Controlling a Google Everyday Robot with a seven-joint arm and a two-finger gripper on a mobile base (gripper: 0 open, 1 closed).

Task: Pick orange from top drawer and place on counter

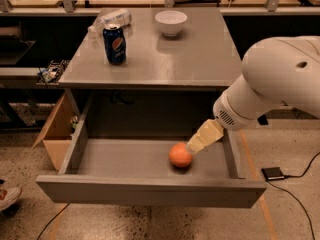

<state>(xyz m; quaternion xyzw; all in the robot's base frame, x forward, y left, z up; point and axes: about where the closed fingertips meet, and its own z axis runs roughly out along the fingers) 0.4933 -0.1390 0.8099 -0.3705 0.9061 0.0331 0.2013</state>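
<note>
The robot's gripper will close around the orange's middle (181, 155), so that it can lift the orange off the bottom of the open top drawer.
The orange (180, 155) lies on the flat bottom of the open top drawer (150, 192), right of its middle. My gripper (193, 145) reaches down into the drawer from the right on the big white arm (275, 84). Its cream tip is at the orange's upper right side, touching or nearly touching it. The orange rests on the drawer bottom and is not lifted. The grey counter (170, 59) is above the drawer.
On the counter stand a blue Pepsi can (114, 44) at the left and a white bowl (171, 22) at the back middle, with a clear plastic bottle (111, 20) lying behind the can. A cardboard box (55, 134) stands left of the cabinet. A black device (273, 173) with a cable lies on the floor at right.
</note>
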